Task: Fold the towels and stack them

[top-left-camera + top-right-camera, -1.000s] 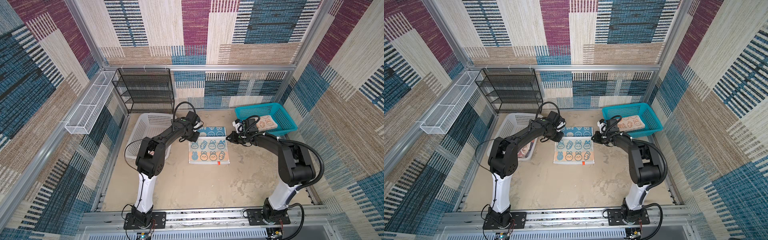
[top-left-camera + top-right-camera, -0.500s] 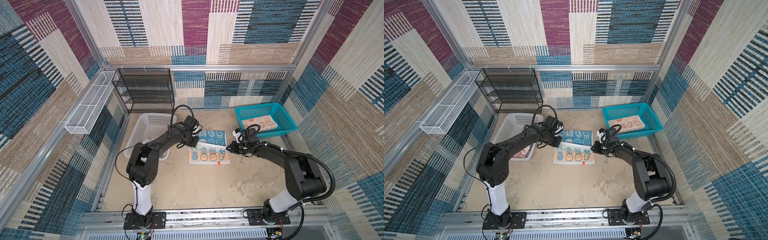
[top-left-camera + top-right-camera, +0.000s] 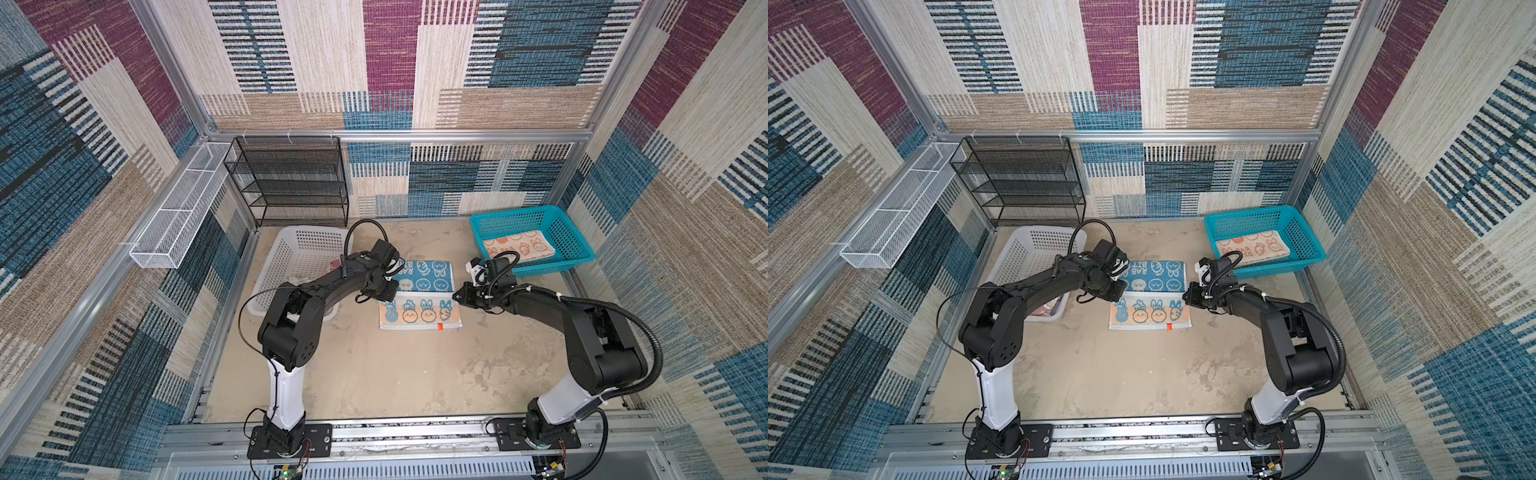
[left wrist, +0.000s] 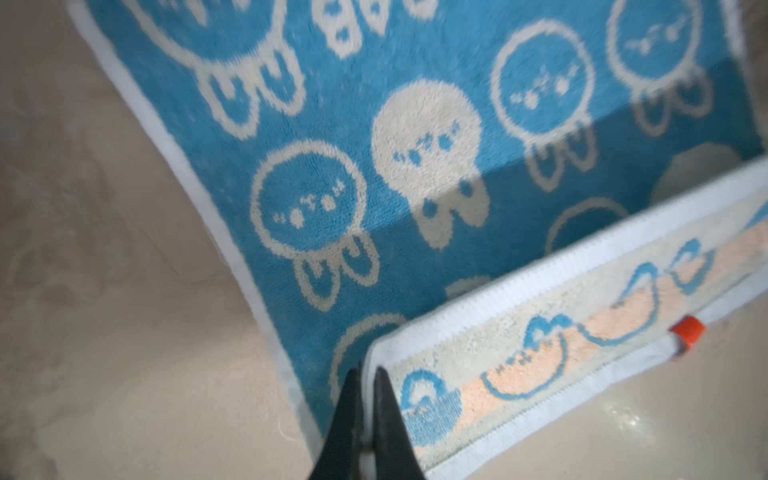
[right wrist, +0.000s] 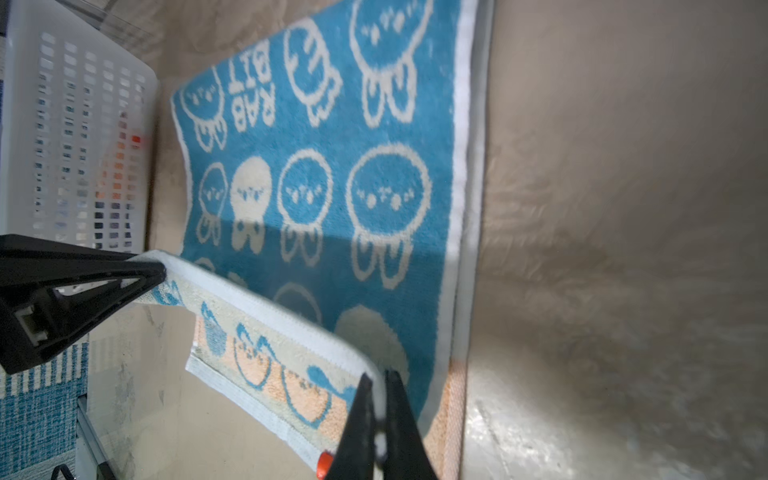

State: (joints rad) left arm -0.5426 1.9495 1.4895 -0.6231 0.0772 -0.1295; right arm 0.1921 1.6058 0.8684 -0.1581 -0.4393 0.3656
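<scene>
Next, my left gripper lets go of the hem's corner on the towel's cream-and-orange part (image 3: pixel 384 312), just short of that part's near edge.
The blue-and-white rabbit towel (image 3: pixel 428 276) (image 3: pixel 1154 276) lies on the table between both arms. Its far part shows the blue face, its near part (image 3: pixel 419 311) the cream-and-orange reverse. A white hemmed edge runs across the middle, slightly raised. My left gripper (image 3: pixel 385 296) (image 4: pixel 368 374) is shut on that hem's left corner. My right gripper (image 3: pixel 456 296) (image 5: pixel 376 376) is shut on its right corner. An orange-and-cream towel (image 3: pixel 517 247) lies folded in the teal basket (image 3: pixel 548 266). A bit of pinkish cloth (image 3: pixel 1045 311) shows inside the white basket (image 3: pixel 299 249).
The white basket stands just left of the towel, under my left arm. The teal basket stands at the back right, close behind my right wrist. A black mesh rack (image 3: pixel 291 178) stands against the back wall, and a white wire shelf (image 3: pixel 178 208) hangs on the left wall.
Both grippers have carried the hem from the towel's far end toward the front. More of the blue face shows now and less of the cream reverse.
</scene>
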